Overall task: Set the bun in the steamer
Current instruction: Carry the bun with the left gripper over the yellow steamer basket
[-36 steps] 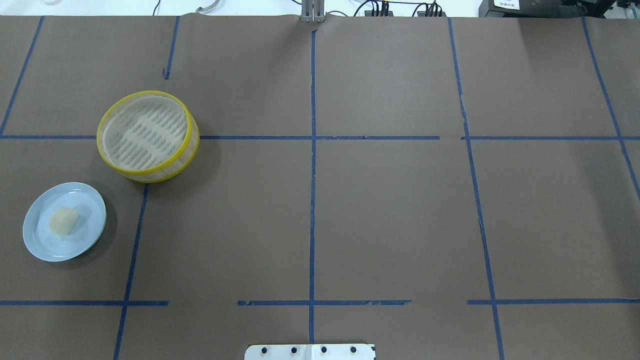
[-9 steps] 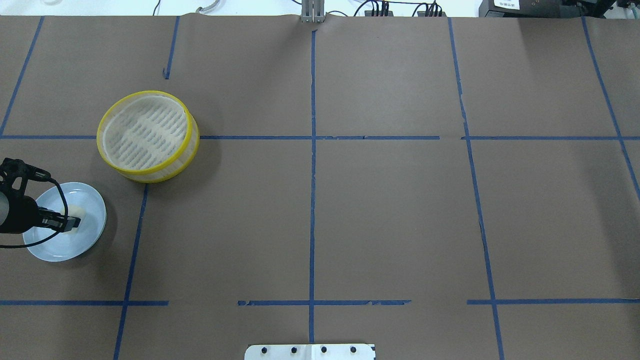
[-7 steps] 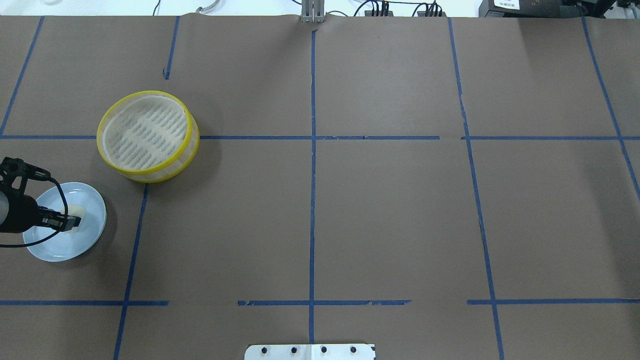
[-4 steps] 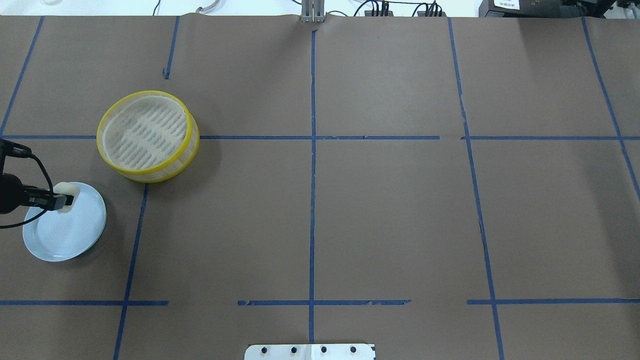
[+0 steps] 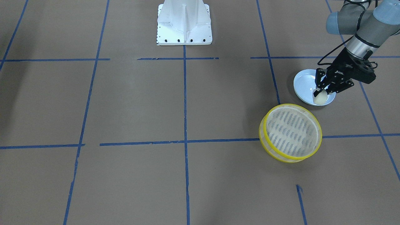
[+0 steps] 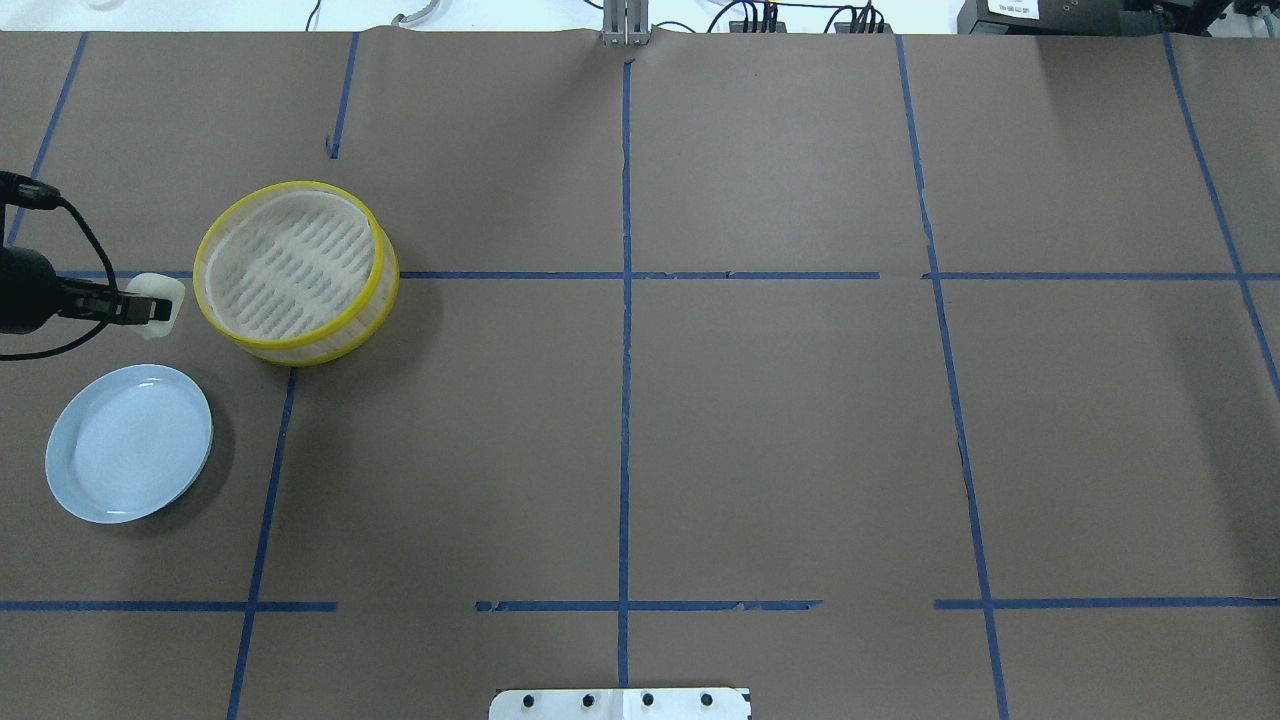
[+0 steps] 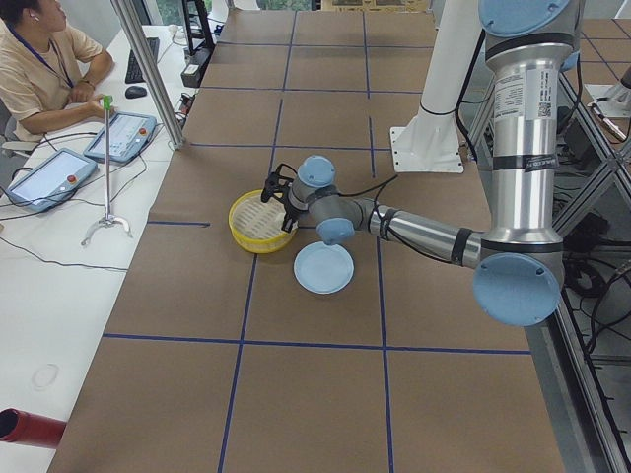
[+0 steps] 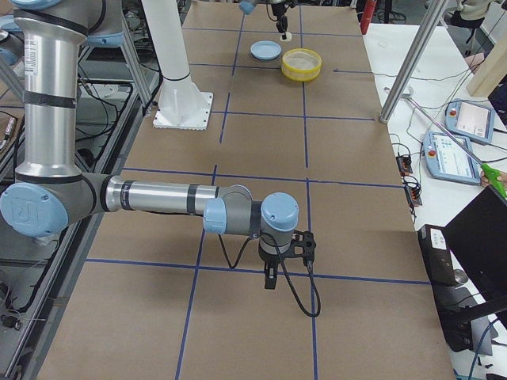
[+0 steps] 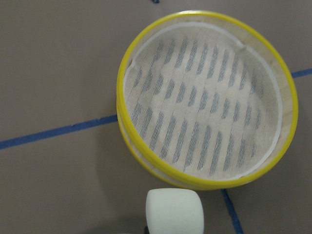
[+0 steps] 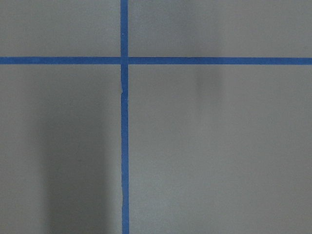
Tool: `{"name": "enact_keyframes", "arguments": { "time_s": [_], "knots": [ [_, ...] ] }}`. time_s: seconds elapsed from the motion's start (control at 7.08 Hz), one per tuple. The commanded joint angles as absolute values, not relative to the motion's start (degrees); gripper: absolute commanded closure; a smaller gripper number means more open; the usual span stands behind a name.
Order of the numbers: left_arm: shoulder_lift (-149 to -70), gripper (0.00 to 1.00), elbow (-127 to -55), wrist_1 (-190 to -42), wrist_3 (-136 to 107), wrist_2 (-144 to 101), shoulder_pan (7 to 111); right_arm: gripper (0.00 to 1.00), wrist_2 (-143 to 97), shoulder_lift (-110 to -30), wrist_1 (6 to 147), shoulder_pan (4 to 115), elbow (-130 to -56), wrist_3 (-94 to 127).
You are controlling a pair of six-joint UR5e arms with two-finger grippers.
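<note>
The bun, now hanging above the table beside the steamer, will be let go by my left gripper on the middle of the pale cloth [image 5: 292,131] [image 9: 201,103] inside the yellow-rimmed steamer.
The bun [image 6: 163,297] is a small cream-white lump held in my left gripper [image 6: 152,308], which is shut on it. It hangs above the table just left of the steamer [image 6: 290,265], off the pale blue plate [image 6: 130,445]. The steamer is a round basket with yellow rims, and it is empty. In the left wrist view the bun [image 9: 174,212] sits at the bottom edge, just short of the steamer [image 9: 204,102]. In the front view the bun [image 5: 320,99] hangs under the gripper [image 5: 320,93], over the plate's edge [image 5: 304,82]. My right gripper [image 8: 269,277] shows only in the right side view; I cannot tell its state.
Brown paper with blue tape lines covers the table. The robot's white base [image 5: 184,23] stands at the near middle edge. A thin stand [image 7: 106,222] and tablets are on the operators' side. A person [image 7: 39,69] sits there.
My left arm came in, shut on the bun on the plate, lifted it, and carried it away from the plate to just beside the steamer. The plate is now empty.
</note>
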State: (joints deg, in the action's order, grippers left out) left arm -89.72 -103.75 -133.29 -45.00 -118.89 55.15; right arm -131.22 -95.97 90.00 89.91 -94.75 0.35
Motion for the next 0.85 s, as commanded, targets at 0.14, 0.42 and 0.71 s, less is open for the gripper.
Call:
{"name": "enact_keyframes", "arguments": {
  "time_s": [0.14,0.42,0.71],
  "knots": [
    [-107.8,0.66,-92.3,-119.8,-49.9,-118.7,55.5,0.00,-131.2,-96.0,90.0,89.9,-94.7,0.4],
    [-110.3,0.66,-86.4,-120.2,-53.3,-118.6,52.9,0.00,-131.2,-96.0,89.9,89.9,-94.7,0.4],
    [-110.5,0.65,-85.7,-120.2,-54.2,-118.4,51.2,0.00,-131.2,-96.0,90.0,89.9,-94.7,0.4]
  ]
}}
